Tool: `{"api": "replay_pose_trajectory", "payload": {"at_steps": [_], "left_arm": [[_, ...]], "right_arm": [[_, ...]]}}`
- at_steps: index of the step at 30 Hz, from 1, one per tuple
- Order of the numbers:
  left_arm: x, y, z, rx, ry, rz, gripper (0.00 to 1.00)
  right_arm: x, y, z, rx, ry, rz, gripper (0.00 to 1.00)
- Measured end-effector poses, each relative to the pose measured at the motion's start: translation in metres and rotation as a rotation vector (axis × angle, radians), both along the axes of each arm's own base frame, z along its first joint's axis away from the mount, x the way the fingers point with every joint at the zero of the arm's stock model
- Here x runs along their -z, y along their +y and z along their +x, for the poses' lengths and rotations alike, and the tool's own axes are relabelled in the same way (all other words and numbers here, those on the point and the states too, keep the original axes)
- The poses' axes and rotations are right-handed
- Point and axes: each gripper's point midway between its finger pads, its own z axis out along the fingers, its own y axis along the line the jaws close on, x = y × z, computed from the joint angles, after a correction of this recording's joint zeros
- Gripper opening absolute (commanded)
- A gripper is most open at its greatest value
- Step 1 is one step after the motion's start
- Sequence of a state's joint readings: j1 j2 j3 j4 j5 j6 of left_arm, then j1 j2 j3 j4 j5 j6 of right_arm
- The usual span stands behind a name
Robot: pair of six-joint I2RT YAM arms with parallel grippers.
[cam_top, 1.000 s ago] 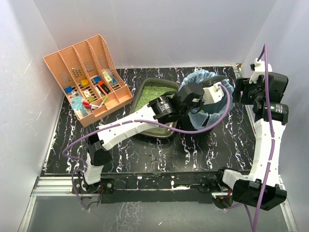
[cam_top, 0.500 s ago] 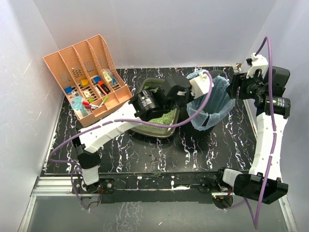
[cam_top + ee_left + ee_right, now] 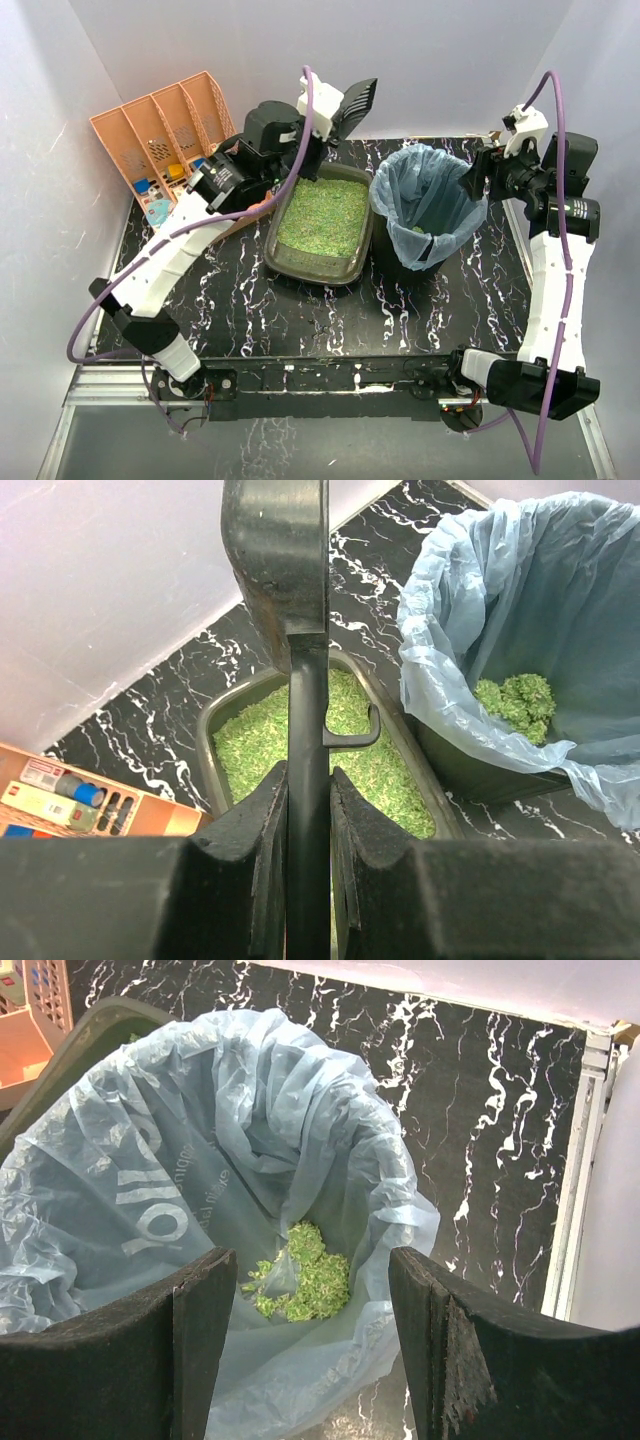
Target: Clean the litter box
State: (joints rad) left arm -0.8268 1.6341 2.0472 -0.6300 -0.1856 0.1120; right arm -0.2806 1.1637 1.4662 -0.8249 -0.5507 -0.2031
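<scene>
The robot's left gripper will release the black litter scoop at the near end of the litter box (image 3: 333, 268). The scoop is raised above the tray's far edge.
The litter box (image 3: 283, 252), a dark olive-grey tray of green litter, lies mid-table; it also shows in the left wrist view (image 3: 207, 742). My left gripper (image 3: 330, 108) is shut on the handle of a black litter scoop (image 3: 357, 98) and holds it raised above the tray's far edge. In the left wrist view the gripper (image 3: 308, 810) clamps the scoop (image 3: 280, 570) edge-on. My right gripper (image 3: 482, 172) is open and empty above the right rim of the black bin (image 3: 392, 255). In the right wrist view the gripper (image 3: 312, 1270) hangs over a green clump (image 3: 305, 1275) in the bin's bag.
The black bin with a pale blue bag liner (image 3: 200, 1140) stands right of the tray, touching it. A peach-orange slotted organiser (image 3: 165, 125) with small items stands at the back left, partly behind my left arm. White walls close in the back and sides.
My left arm swung away from the bin, left and upward, carrying the scoop to above the tray's far edge. The bin opening is now uncovered. My right gripper shifted slightly.
</scene>
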Motion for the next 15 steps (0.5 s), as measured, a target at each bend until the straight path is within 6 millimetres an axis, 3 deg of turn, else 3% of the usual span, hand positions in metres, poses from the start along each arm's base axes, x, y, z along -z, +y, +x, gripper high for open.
{"api": "replay_pose_trajectory", "payload": {"at_steps": [6, 15], "left_arm": [[0.007, 0.02, 0.01, -0.03, 0.09, -0.089, 0.0], [0.045, 0.065, 0.032, -0.098, 0.235, -0.15, 0.0]], "right_arm": [[-0.005, 0.009, 0.006, -0.031, -0.011, -0.003, 0.67], [-0.01, 0.04, 0.016, -0.117, -0.02, -0.049, 0.67]]}}
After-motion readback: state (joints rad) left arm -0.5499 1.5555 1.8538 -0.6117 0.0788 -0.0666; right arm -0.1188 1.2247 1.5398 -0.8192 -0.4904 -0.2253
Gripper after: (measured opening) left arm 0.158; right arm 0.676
